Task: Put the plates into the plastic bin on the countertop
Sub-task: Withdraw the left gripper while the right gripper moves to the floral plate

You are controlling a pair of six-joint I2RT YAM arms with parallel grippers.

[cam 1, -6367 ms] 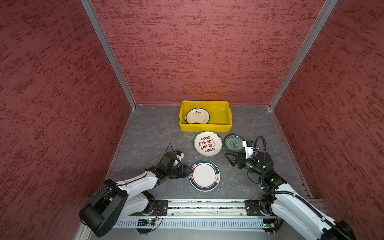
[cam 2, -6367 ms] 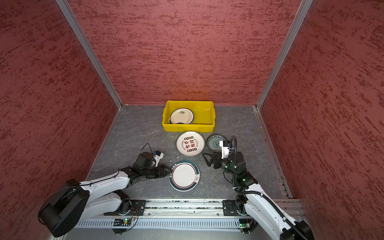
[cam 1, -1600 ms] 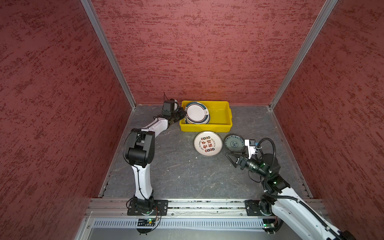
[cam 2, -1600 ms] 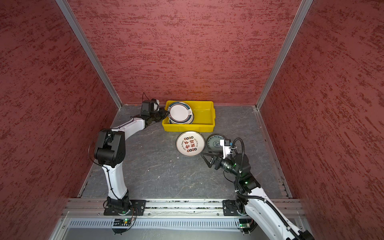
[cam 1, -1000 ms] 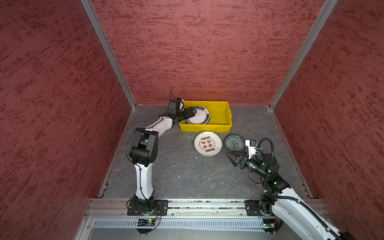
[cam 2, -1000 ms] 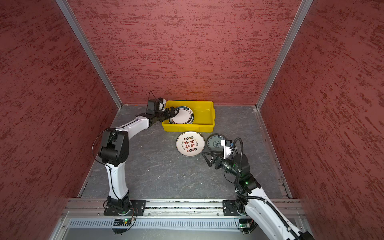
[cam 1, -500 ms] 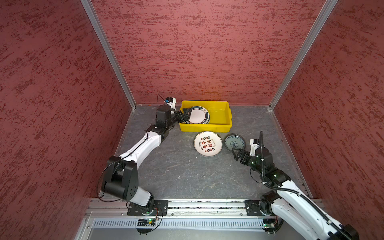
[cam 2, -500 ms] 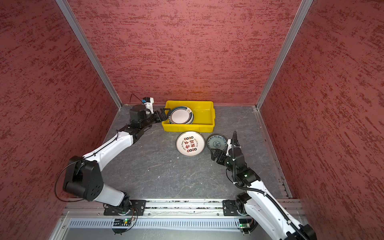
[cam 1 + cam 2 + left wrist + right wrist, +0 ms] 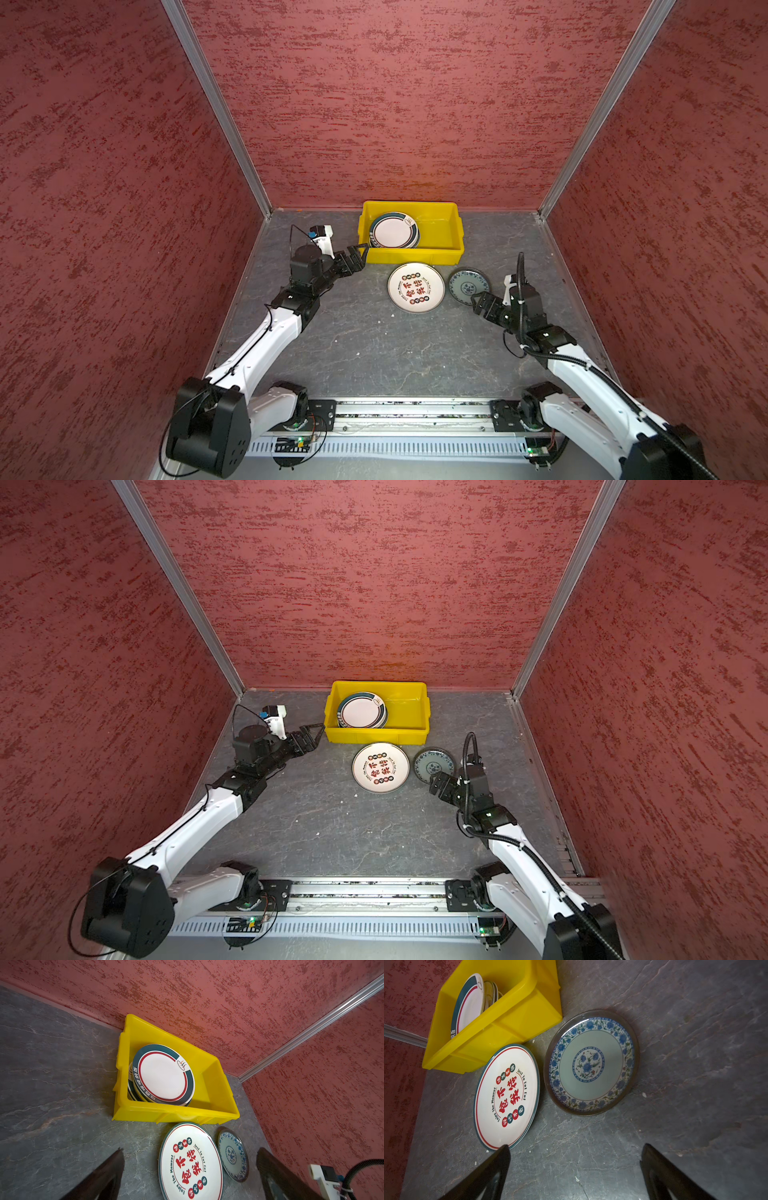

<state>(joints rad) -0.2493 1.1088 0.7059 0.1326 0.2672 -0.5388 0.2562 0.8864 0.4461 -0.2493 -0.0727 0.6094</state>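
The blue patterned plate's near edge (image 9: 485,297) (image 9: 633,1079) has a part facing away from the white plate. Next, my right gripper closes there.
The yellow plastic bin (image 9: 411,253) (image 9: 376,735) stands at the back of the grey countertop (image 9: 374,353). It holds a stack of plates with a teal-rimmed one (image 9: 394,230) (image 9: 162,1074) on top. In front of the bin lie a white plate with red characters (image 9: 415,287) (image 9: 506,1095) and a smaller blue patterned plate (image 9: 468,286) (image 9: 591,1064). My left gripper (image 9: 357,253) (image 9: 190,1150) hangs open and empty beside the bin's front left corner. My right gripper (image 9: 478,301) (image 9: 576,1146) is open and empty, just short of the blue plate's near edge.
Red textured walls with aluminium corner rails (image 9: 216,108) close in the left, back and right sides. The arms' base rail (image 9: 395,415) runs along the front edge. The bin's right half (image 9: 440,232) holds no plates.
The left gripper has drawn back out of the bin to its front left corner, leaving the teal-rimmed plate on the stack. The right gripper has turned and moved up toward the blue plate.
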